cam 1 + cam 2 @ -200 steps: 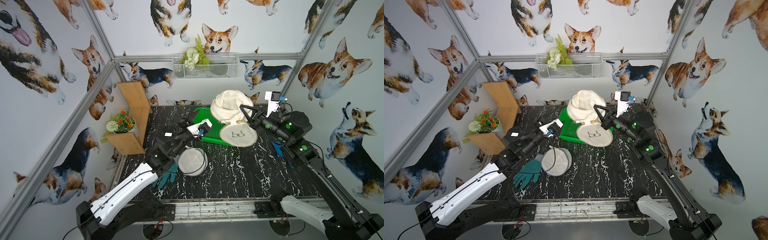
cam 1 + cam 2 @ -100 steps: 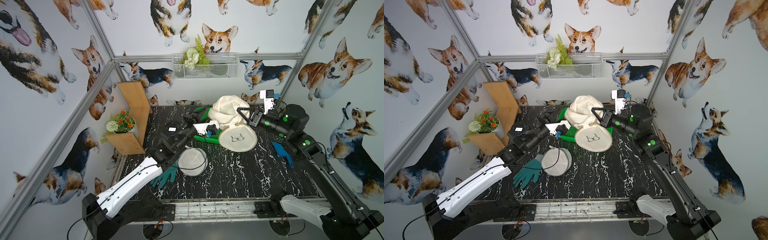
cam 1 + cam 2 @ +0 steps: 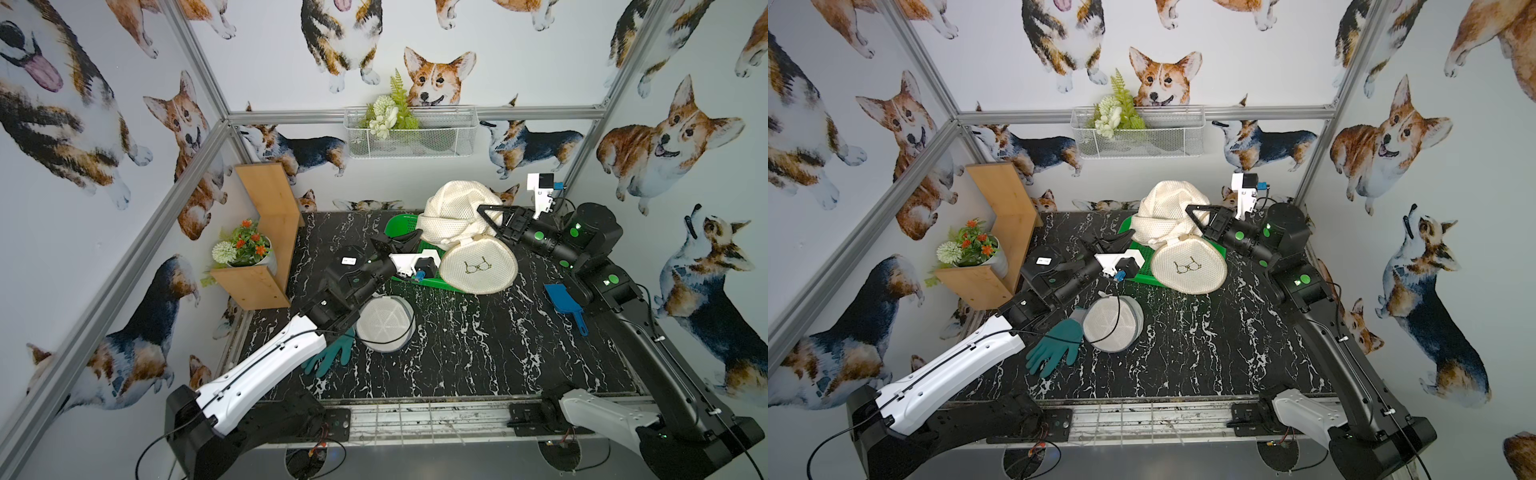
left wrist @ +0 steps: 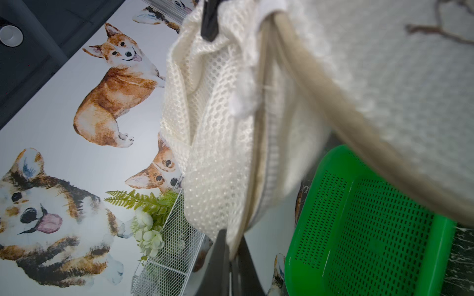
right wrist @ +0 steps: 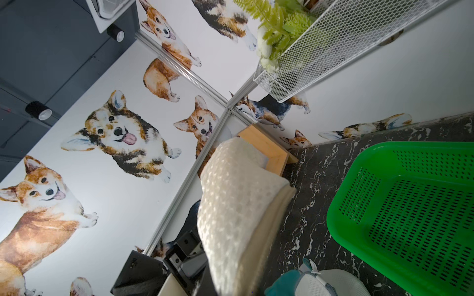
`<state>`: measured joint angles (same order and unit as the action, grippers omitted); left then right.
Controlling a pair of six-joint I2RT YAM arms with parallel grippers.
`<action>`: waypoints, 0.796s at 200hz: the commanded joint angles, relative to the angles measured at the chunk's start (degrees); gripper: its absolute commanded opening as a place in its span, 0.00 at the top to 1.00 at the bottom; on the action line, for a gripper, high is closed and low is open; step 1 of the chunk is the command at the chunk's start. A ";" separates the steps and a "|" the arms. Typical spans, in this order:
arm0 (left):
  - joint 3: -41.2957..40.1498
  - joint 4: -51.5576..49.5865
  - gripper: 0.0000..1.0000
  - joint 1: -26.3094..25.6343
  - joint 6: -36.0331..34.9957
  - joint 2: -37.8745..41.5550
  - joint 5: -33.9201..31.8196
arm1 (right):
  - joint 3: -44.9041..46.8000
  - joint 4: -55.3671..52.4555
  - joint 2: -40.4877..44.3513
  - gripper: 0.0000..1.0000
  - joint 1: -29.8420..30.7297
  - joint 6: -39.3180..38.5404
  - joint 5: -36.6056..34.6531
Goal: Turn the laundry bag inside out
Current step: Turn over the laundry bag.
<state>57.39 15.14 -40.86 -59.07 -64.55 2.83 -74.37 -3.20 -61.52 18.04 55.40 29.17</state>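
Note:
The robot's right gripper is holding a fold of mesh behind the zipper edge, so next the left gripper takes that fold before the right gripper takes the zipper edge (image 5: 270, 224).
The laundry bag (image 3: 451, 210) is cream mesh, bunched up and held above the green basket (image 3: 397, 226). Its round panel with embroidered glasses (image 3: 478, 266) hangs toward the front. In both top views my right gripper (image 3: 484, 214) (image 3: 1192, 212) is shut on the bag's upper right side. My left gripper (image 3: 417, 235) (image 3: 1128, 236) reaches in from the left and is shut on the bag's lower edge. The left wrist view shows mesh (image 4: 205, 128) pinched in the left gripper (image 4: 232, 247). In the right wrist view, a fold of the bag (image 5: 230, 205) comes out of the right gripper (image 5: 230, 278).
A small round white mesh bag (image 3: 384, 322) and a teal glove (image 3: 332, 357) lie at the front left. A blue brush (image 3: 561, 299) lies by the right arm. A wooden shelf (image 3: 266, 249) with a flower pot stands at the left wall. A wire basket (image 3: 411, 133) hangs on the back wall.
My left gripper has moved in toward the hanging bag and shut on its lower edge. The right gripper has kept its hold, shifting slightly, and the bag swung a little.

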 commanded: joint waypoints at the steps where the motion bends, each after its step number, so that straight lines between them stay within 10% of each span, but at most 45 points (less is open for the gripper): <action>1: -2.01 0.59 1.00 -0.10 4.02 0.30 0.08 | -0.82 9.67 -0.08 1.00 -0.81 5.30 -0.78; 98: -0.72 16.14 1.00 -17.29 17.94 -8.21 0.09 | 2.97 22.38 -1.17 1.00 -0.73 3.12 -4.72; 159: -1.62 30.34 0.95 -18.17 27.77 -7.62 -6.25 | 12.57 18.97 4.03 1.00 -0.74 -7.27 -6.10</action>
<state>56.07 38.33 -58.92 -35.38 -73.32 -2.00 -64.23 13.26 -58.52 17.26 53.98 25.34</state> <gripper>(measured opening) 0.074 0.095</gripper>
